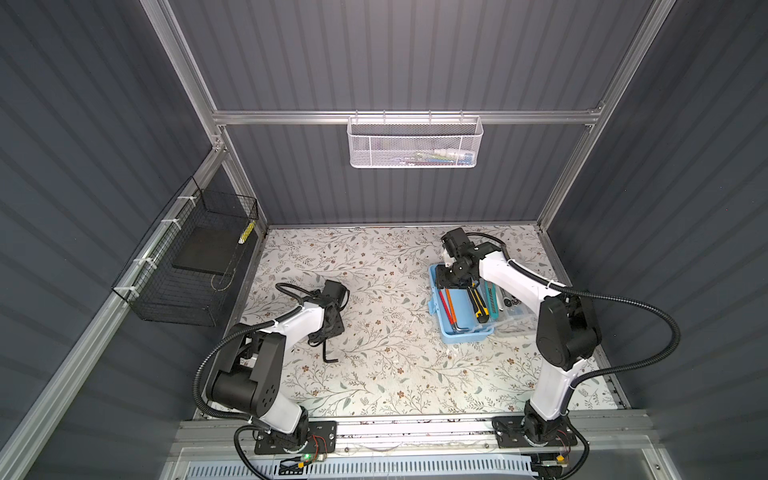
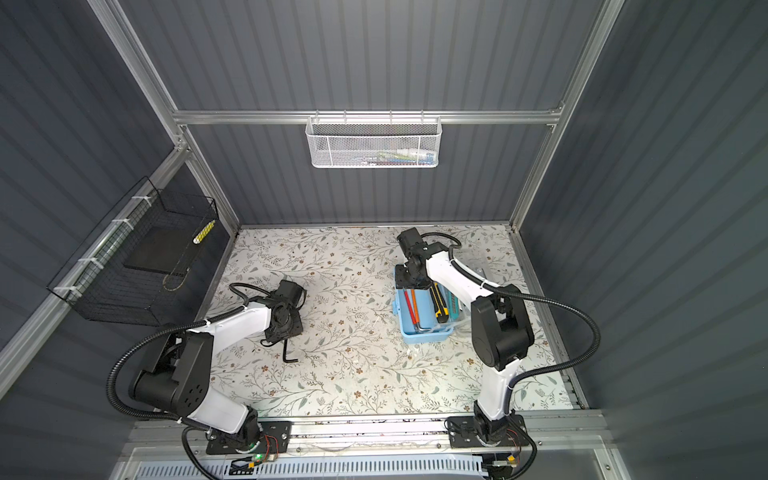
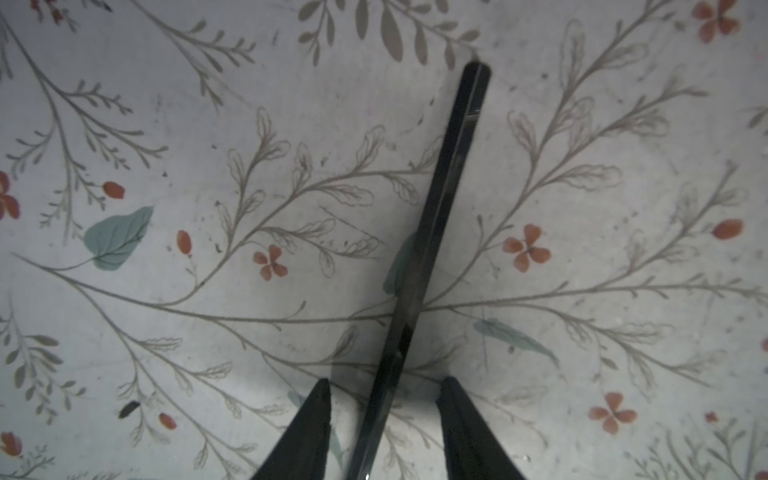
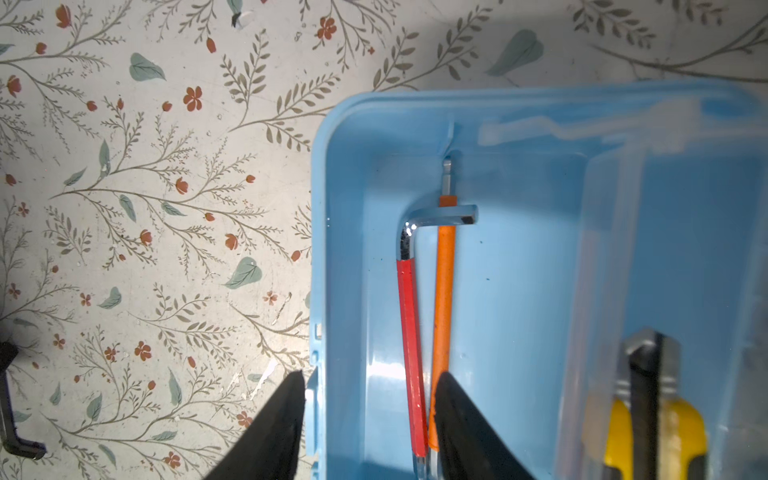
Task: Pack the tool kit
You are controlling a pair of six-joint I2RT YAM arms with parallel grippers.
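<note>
Next, my right gripper grabs the black hex key by its long arm (image 1: 325, 348) (image 4: 6, 400) near the bend, beside my left gripper.
The light blue tool box (image 1: 461, 334) (image 2: 428, 334) stands open at the right of the table, its clear lid (image 1: 515, 324) swung out to the right. A red hex key (image 4: 409, 332), an orange hex key (image 4: 442, 291) and a yellow-black utility knife (image 1: 478, 303) (image 4: 652, 415) lie inside. My right gripper (image 4: 370, 373) is open above the box's far left corner, one finger outside the wall (image 4: 320, 249) and one over the orange hex key. A black hex key (image 1: 328, 353) (image 2: 286, 353) (image 3: 436, 216) lies on the table. My left gripper (image 3: 385, 380) is open and straddles it, with a gap on each side.
A white mesh basket (image 1: 415, 145) hangs on the back wall rail. A black wire basket (image 1: 187, 266) is fixed to the left wall. A teal utility knife (image 1: 492, 297) and small sockets (image 1: 509, 297) lie at the box's right side. Grey walls enclose the floral table (image 1: 395, 374).
</note>
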